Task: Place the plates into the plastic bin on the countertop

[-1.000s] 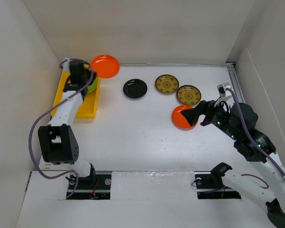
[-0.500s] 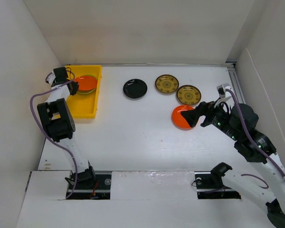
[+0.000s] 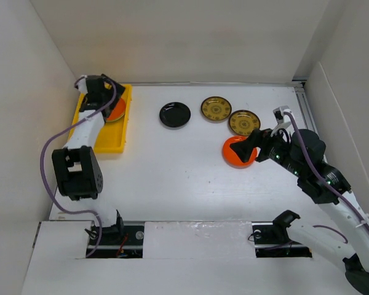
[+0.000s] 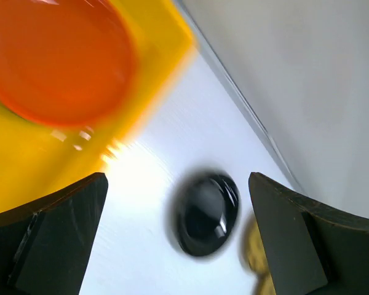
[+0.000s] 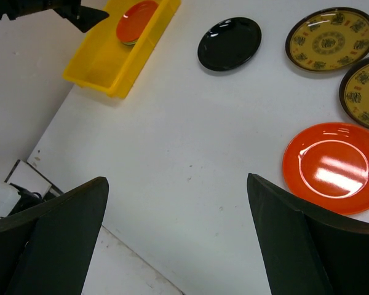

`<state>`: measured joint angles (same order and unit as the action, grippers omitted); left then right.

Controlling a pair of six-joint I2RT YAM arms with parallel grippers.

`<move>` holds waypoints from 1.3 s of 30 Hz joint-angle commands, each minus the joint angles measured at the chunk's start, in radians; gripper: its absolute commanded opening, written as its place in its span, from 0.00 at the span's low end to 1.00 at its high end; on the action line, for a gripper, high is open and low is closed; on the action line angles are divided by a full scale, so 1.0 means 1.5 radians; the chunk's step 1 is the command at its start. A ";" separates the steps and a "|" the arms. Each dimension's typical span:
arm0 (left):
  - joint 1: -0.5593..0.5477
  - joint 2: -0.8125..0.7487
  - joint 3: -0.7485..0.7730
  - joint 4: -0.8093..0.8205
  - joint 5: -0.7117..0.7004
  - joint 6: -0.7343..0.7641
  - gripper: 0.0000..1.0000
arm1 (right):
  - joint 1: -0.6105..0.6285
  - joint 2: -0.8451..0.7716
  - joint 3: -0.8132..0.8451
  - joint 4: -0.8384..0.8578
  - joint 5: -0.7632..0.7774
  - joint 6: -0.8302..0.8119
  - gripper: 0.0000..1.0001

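Observation:
My left gripper will go to the black plate next and close on the plate's rim [image 3: 160,117] [image 4: 178,212], on the side that faces the yellow plastic bin.
The yellow plastic bin [image 3: 114,138] stands at the far left of the white countertop [image 3: 172,178]. An orange plate [image 3: 116,110] lies in its far end on top of a lime green plate [image 5: 128,42]. My left gripper [image 3: 107,98] hovers over that end, open and empty; its view shows the orange plate [image 4: 55,61] in the bin [image 4: 24,166]. On the counter lie a black plate [image 3: 174,115], two olive-gold plates [image 3: 216,109] [image 3: 244,122] and a second orange plate [image 3: 235,152]. My right gripper [image 3: 251,146] hangs open over that orange plate's right edge.
White walls enclose the counter on the left, back and right. A metal rail [image 3: 302,104] runs along the right wall. Both arm bases sit at the near edge [image 3: 190,233]. The black plate [image 4: 208,214] lies on bare counter to the right of the bin.
The left gripper has let go of the orange plate, which now lies in the bin. The left arm swung out and back over the bin. The right arm shifted slightly.

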<state>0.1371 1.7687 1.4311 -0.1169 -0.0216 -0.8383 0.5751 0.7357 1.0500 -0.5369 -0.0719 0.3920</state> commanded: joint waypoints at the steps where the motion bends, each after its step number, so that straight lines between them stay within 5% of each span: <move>1: -0.104 -0.111 -0.091 0.069 0.017 0.012 1.00 | -0.005 -0.001 0.005 0.052 -0.007 0.005 1.00; 8: -0.251 -0.041 -0.176 0.166 0.026 -0.012 1.00 | -0.005 0.004 0.011 0.045 -0.013 0.005 1.00; 21: -0.264 0.175 -0.097 0.219 0.056 -0.028 0.97 | -0.011 -0.016 0.017 0.011 0.006 -0.002 1.00; 26: -0.264 0.226 -0.050 0.155 0.027 -0.057 0.82 | -0.011 -0.016 0.017 0.018 0.006 -0.002 1.00; 32: -0.264 0.254 -0.037 0.147 0.026 -0.070 0.37 | -0.011 -0.010 0.017 0.018 0.006 -0.002 1.00; 35: -0.248 0.254 -0.037 0.147 0.042 -0.070 0.00 | -0.011 -0.010 0.017 0.018 0.006 -0.002 1.00; 39: -0.234 0.171 -0.068 0.177 0.067 -0.070 0.00 | -0.011 -0.010 0.017 0.018 0.012 -0.008 1.00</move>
<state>-0.2367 2.1250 1.3609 0.1940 0.0700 -0.9531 0.5632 0.7223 1.0492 -0.5385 -0.0753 0.3943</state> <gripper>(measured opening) 0.023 0.999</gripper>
